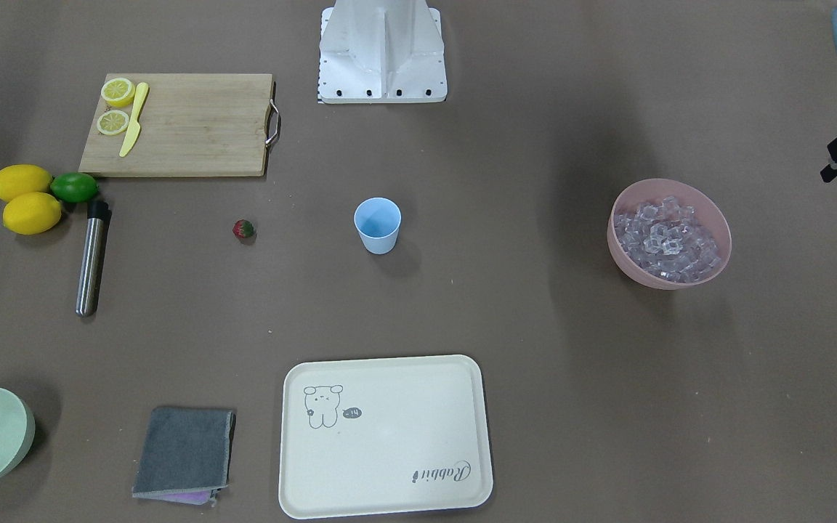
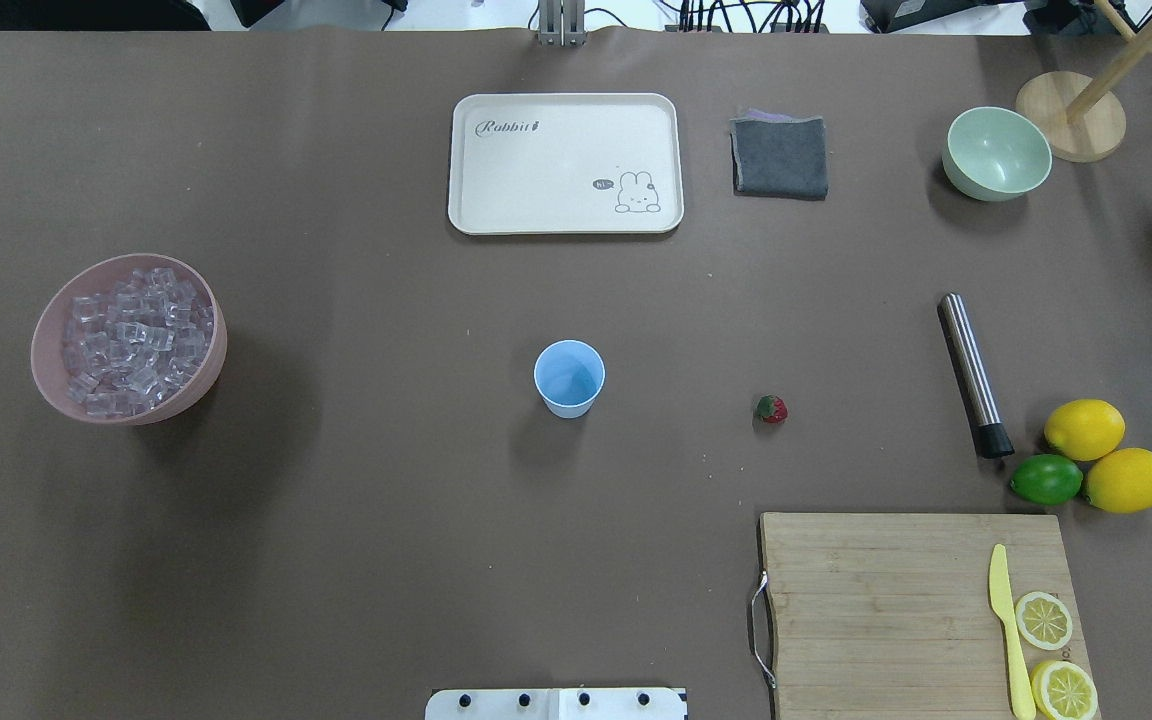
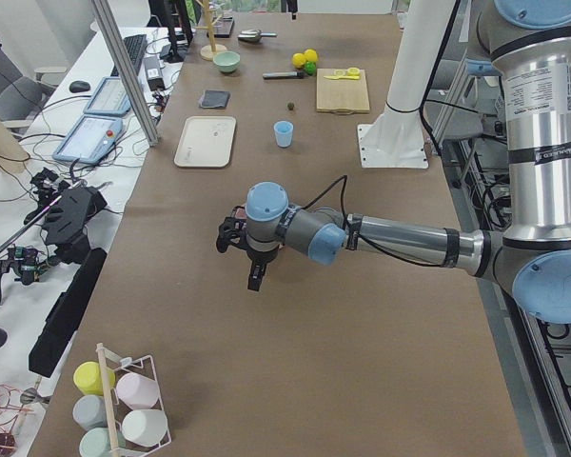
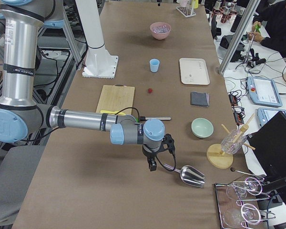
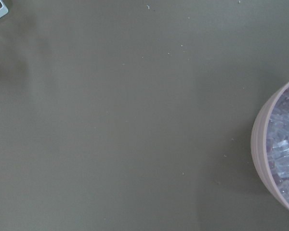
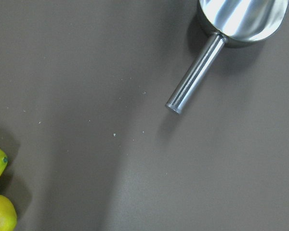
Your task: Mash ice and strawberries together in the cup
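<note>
The robot's left gripper should close on an ice cube in the pink bowl, near the bowl's side [image 1: 657, 212] away from the cream tray.
The light blue cup [image 2: 569, 378] stands upright and empty mid-table. The small red strawberry [image 2: 771, 408] lies on the table to its right, apart from it. The ice [image 2: 131, 340] fills the pink bowl [image 2: 46, 340] at the far left. My left gripper [image 3: 251, 276] hangs open above the table beside that bowl, whose ice [image 5: 284, 154] shows at the left wrist view's right edge. My right gripper [image 4: 152, 164] hovers at the table's right end by a steel scoop [image 6: 241, 19], open and empty.
A steel muddler [image 2: 974, 375] lies right of the strawberry, next to two lemons [image 2: 1084, 428] and a lime [image 2: 1046, 479]. A cutting board [image 2: 886, 600] holds a yellow knife and lemon halves. A cream tray [image 2: 566, 215], grey cloth [image 2: 779, 157] and green bowl [image 2: 996, 150] line the far side.
</note>
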Tool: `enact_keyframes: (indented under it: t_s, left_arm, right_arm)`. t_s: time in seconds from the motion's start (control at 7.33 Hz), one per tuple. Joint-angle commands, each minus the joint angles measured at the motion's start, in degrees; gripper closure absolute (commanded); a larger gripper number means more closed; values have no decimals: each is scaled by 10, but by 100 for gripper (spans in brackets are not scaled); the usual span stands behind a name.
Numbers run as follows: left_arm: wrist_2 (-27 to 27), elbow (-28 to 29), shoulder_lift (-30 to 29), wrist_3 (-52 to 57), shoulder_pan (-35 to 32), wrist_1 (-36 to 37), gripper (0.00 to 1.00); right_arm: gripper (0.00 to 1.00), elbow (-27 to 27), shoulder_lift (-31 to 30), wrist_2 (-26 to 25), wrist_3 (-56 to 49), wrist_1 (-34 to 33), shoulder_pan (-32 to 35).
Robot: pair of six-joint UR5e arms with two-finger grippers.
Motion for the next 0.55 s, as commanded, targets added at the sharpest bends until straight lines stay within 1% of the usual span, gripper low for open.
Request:
enact_keyframes:
  t_s: [0.0, 0.27, 0.41]
  left_arm:
    - [2, -15, -12, -81, 10, 0, 3]
    - [6, -34, -22, -128, 55, 0, 3]
    - [21, -53, -29, -131, 80, 0, 3]
  right_arm:
    - [0, 0, 3, 0, 2, 0, 0]
    - [0, 0, 4, -1, 1, 1, 0]
    - [0, 1, 4, 0, -1, 1, 0]
